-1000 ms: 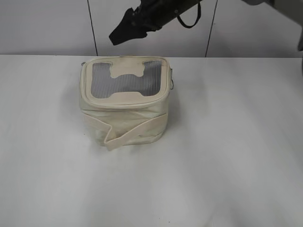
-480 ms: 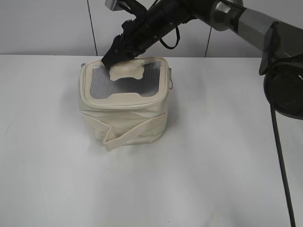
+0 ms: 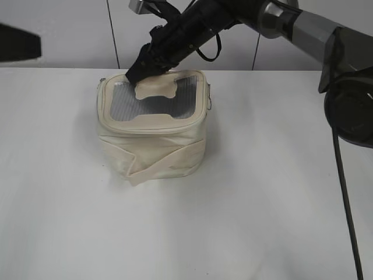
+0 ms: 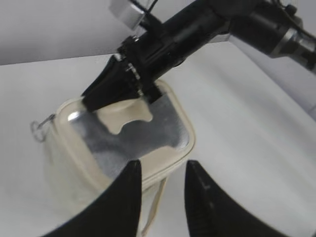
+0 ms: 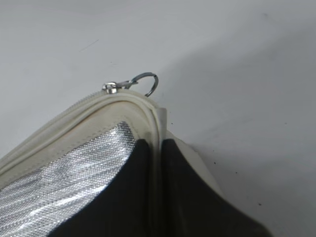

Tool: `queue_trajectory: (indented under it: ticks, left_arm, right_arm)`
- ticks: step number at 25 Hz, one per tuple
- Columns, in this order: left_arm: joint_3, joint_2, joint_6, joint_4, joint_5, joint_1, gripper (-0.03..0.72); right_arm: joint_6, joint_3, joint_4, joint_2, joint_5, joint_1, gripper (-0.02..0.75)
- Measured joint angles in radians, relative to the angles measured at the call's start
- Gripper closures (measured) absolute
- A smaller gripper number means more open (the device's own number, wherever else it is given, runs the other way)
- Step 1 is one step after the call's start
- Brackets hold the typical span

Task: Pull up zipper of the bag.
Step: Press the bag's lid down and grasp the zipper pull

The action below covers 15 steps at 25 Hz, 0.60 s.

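Note:
My left gripper will close next on the round ring (image 3: 102, 80) (image 4: 37, 131) of the silver pull at the bag's far corner, beside my right gripper.
The cream-white bag (image 3: 152, 149) stands on the white table, its grey window with the H-shaped patch (image 3: 154, 87) facing up. My right gripper (image 3: 135, 73) reaches across to the bag's far left top corner and is shut on the cream top rim with the zipper track (image 5: 155, 118). A silver pull with a round ring (image 5: 132, 83) lies just beyond its fingertips (image 5: 157, 144). The same ring shows in the left wrist view (image 4: 42, 127). Another pull hangs at the bag's right side (image 3: 211, 100). My left gripper (image 4: 163, 165) is open and empty, hovering off to the left of the bag.
The cream strap band (image 3: 166, 163) wraps the bag's front. The left arm shows as a dark blur at the exterior view's top left (image 3: 17, 44). The white table (image 3: 262, 204) spreads around the bag. A grey wall stands behind.
My right gripper came down from above onto the bag's far left top corner and closed on the rim. The left arm has entered the exterior view at top left.

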Motion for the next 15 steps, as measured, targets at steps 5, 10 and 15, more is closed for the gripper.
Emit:
queue_trajectory:
  ticks: [5, 10, 15]
  left_arm:
    - [-0.248, 0.404, 0.341, -0.287, 0.382, 0.276, 0.444]
    - [-0.389, 0.679, 0.655, -0.19, 0.408, 0.346, 0.427]
    - [-0.393, 0.793, 0.859, -0.088, 0.197, 0.269, 0.388]
  right_arm:
    - [0.003, 0.0, 0.0, 0.0, 0.0, 0.0, 0.684]
    - [0.006, 0.0, -0.001, 0.0, 0.001, 0.0, 0.685]
    - [0.006, 0.0, -0.003, 0.0, 0.0, 0.0, 0.685]
